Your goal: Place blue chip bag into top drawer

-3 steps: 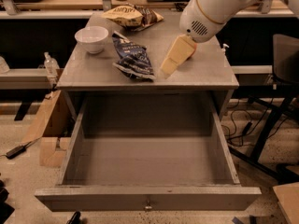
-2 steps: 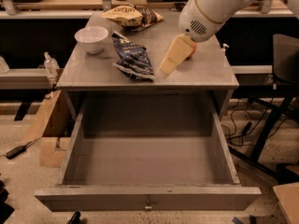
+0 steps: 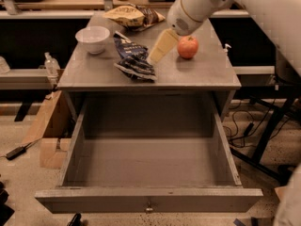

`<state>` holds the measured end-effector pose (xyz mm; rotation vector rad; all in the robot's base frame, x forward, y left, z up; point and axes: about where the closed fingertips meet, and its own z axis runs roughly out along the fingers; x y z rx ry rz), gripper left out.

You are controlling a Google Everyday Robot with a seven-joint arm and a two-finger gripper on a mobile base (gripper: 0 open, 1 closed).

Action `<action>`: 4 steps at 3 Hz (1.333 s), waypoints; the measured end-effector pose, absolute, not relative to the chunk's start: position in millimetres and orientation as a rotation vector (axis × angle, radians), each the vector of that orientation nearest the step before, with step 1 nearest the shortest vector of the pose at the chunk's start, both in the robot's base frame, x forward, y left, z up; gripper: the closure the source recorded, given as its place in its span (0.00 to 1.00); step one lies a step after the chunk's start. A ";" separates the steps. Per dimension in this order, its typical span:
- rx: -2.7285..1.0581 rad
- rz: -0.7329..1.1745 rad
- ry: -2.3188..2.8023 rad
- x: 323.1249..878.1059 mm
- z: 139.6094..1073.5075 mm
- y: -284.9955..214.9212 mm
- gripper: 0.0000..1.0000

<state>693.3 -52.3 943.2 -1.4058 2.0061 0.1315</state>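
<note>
My gripper needs to next move over the middle of the blue chip bag (image 3: 134,55) and close there, so that the bag can be lifted toward the top drawer.
The blue chip bag (image 3: 133,60) lies crumpled on the grey table top (image 3: 197,74), near the middle and towards the front. My gripper (image 3: 155,56) reaches down from the upper right, and its cream tip is just beside the bag's right edge, low over the table. The top drawer (image 3: 148,199) is pulled fully open below the table. It is empty, with a small metal knob (image 3: 149,206) on its front panel.
A red apple (image 3: 187,46) sits just right of the gripper. A white bowl (image 3: 92,37) stands at the table's left, and a tan-yellow chip bag (image 3: 133,15) lies at the back. Wooden blocks (image 3: 49,126) and cables lie on the floor to the left.
My gripper has moved left, up to the blue chip bag's right edge. This uncovered the red apple that the arm hid before. The bag and the drawer have not moved.
</note>
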 end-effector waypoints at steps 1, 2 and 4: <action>-1.395 0.141 1.967 725.9 942.7 -41.3 0.00; -1.432 0.230 1.913 741.8 938.8 -1.0 0.00; -1.517 0.305 1.944 742.5 901.1 39.0 0.00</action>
